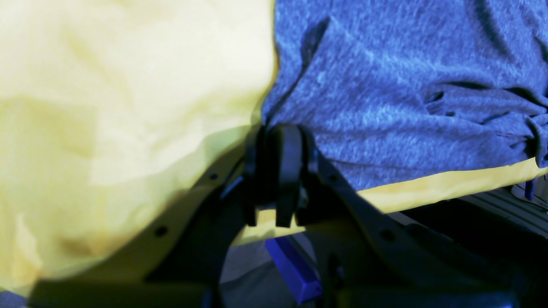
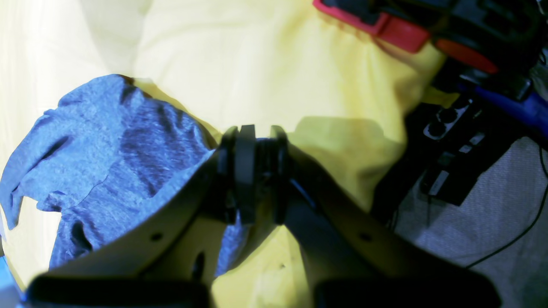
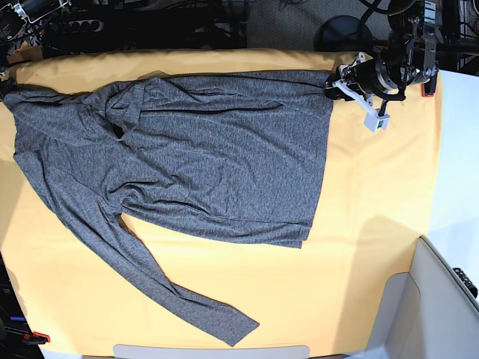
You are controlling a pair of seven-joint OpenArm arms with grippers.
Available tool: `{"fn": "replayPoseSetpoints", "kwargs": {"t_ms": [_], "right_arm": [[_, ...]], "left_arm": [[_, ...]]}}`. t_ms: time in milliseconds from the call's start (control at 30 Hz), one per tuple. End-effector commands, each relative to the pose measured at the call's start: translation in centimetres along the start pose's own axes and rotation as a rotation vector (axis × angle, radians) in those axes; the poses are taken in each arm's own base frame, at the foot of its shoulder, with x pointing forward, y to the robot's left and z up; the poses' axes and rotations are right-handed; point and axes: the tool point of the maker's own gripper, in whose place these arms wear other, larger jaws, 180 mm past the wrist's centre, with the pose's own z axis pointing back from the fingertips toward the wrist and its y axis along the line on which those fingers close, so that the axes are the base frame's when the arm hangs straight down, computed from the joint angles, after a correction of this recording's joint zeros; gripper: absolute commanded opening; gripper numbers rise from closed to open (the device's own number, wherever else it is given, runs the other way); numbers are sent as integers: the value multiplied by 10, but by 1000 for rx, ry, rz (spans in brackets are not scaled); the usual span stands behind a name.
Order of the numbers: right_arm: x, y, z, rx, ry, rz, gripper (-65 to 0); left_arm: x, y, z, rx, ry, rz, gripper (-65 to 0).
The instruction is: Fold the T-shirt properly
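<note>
My right gripper holds just a sliver of the T-shirt's bunched edge. It should open and close on more fabric further in before (image 2: 206,163) the fold.
The charcoal-grey T-shirt (image 3: 209,149) lies spread flat on the yellow cloth (image 3: 374,224), hem to the right and one long sleeve (image 3: 150,277) trailing to the front edge. My left gripper (image 3: 329,84) sits at the far hem corner. In the left wrist view its fingers (image 1: 274,132) are shut at the shirt's edge (image 1: 406,85). In the right wrist view my right gripper (image 2: 257,134) is shut at the edge of bunched shirt fabric (image 2: 107,149), which runs under its fingers. In the base view this end of the shirt reaches the left border, where the right gripper is cut off.
The table's far edge is close behind both grippers. A red and black clamp (image 2: 385,25) and a black box with knobs (image 2: 445,145) stand off that edge. A pale panel (image 3: 441,299) stands at the front right. Cables and stands (image 3: 344,30) crowd the back.
</note>
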Motion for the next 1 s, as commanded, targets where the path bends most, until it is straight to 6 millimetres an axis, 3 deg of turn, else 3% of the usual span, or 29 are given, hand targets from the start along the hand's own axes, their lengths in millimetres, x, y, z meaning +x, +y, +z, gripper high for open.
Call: {"fn": "replayPoseSetpoints", "kwargs": {"t_ms": [0, 167, 400, 633, 867, 967], "right_arm": [[18, 5, 6, 10, -43, 31, -605], [29, 6, 10, 4, -60, 49, -607], [28, -10, -3, -21, -10, 5, -607], [31, -7, -2, -14, -14, 9, -601], [42, 20, 38, 11, -142, 144, -410], [38, 40, 53, 60, -186, 181, -388]], "left_arm": [[-17, 21, 1, 87, 66, 1, -600], [-20, 28, 4, 106, 75, -7, -600], [-20, 29, 4, 108, 77, -8, -600], [-20, 29, 4, 106, 75, -7, -600], [-21, 27, 3, 102, 76, -5, -598], [-21, 26, 2, 100, 76, -8, -598]]}}
